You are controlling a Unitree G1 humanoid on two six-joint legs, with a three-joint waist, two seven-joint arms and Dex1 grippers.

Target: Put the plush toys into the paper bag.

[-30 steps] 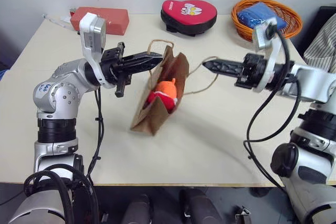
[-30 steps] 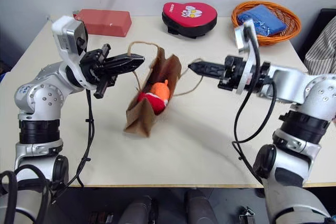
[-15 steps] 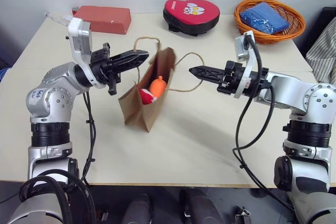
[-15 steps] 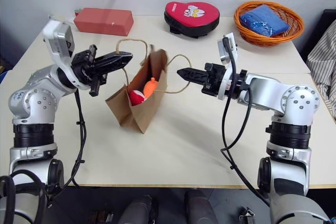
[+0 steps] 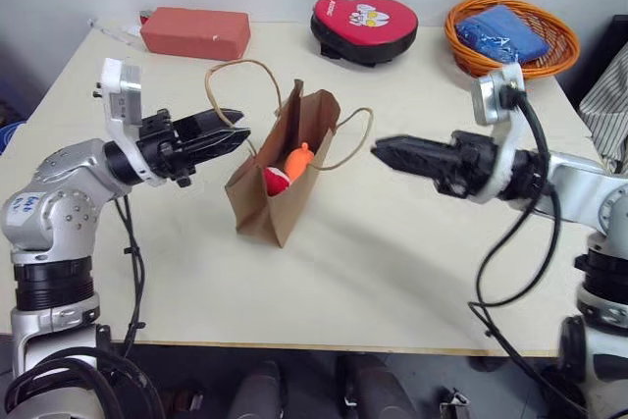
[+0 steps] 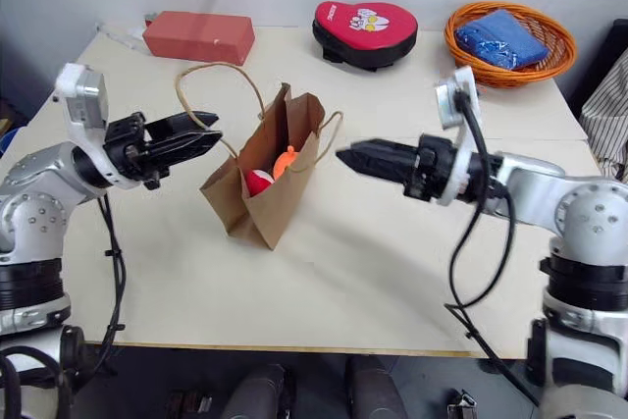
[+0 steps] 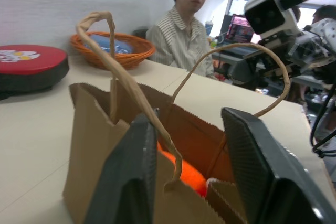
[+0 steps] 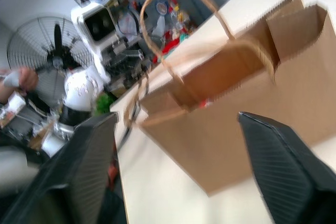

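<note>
The paper bag's side (image 5: 285,207) (image 8: 184,148), by the corner closest to me, is the next place my right gripper should go to, with its fingers shut before they get there.
The brown paper bag (image 5: 267,201) stands upright on the table (image 5: 392,252), mouth open. Inside it sit the plush toys, the orange one (image 5: 297,158) above the red ball (image 5: 275,182). My left gripper (image 5: 234,134) hovers level just left of the bag's top, beside one twine handle (image 5: 235,62). In the left wrist view its fingers (image 7: 128,182) stand apart, open, with that handle (image 7: 131,90) running just beyond them. My right gripper (image 5: 378,152) hangs right of the other handle (image 5: 370,125). Its fingers (image 8: 89,166) are spread wide, open, holding nothing.
At the table's far edge lie a red brick-shaped block (image 5: 193,30), a red heart-shaped pad (image 5: 365,23) and an orange woven basket (image 5: 471,64) holding a blue thing (image 5: 505,31). A person (image 7: 184,30) sits beyond the table's right side.
The bag hung tilted from both shut grippers by its handles. It now stands on the table. Both grippers have opened, let the handles go and drawn apart.
</note>
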